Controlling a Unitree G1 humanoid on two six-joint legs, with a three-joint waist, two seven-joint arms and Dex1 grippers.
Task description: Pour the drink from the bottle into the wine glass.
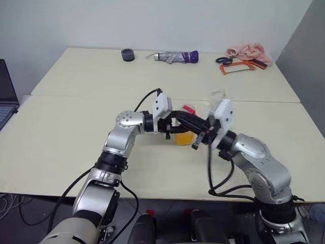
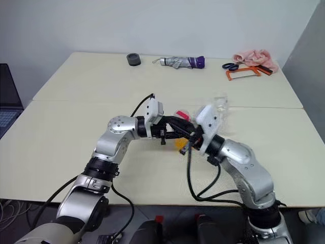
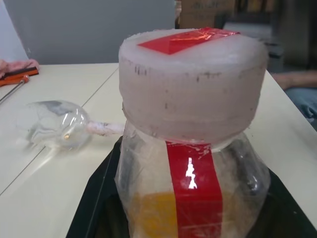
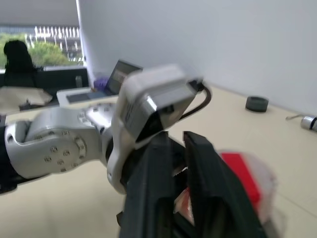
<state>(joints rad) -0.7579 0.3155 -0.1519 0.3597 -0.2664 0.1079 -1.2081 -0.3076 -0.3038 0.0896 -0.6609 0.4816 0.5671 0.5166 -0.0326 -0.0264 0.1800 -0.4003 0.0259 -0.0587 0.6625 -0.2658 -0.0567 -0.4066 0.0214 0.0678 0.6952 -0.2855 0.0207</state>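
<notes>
The red-and-white cap is outside my right gripper's nearly shut fingers, so next my right gripper opens wide and takes the cap (image 2: 181, 116) between both fingers.
My left gripper (image 1: 189, 122) is shut on the bottle (image 3: 190, 144), holding it upright above the table just below its red-and-white cap (image 3: 190, 84). The orange drink (image 1: 184, 137) fills the bottle's lower part. My right gripper (image 4: 176, 136) reaches in from the right, close beside the cap. Its two black fingers (image 4: 208, 178) stand almost together with nothing between them. The wine glass (image 1: 217, 97) lies clear on its side on the table just behind the right wrist.
Along the far table edge lie a black tape roll (image 1: 128, 55), a folded umbrella (image 1: 175, 57), scissors (image 1: 223, 60), an orange hacksaw (image 1: 244, 66) and a pink cloth (image 1: 247, 51). A laptop (image 1: 5, 96) sits at the far left.
</notes>
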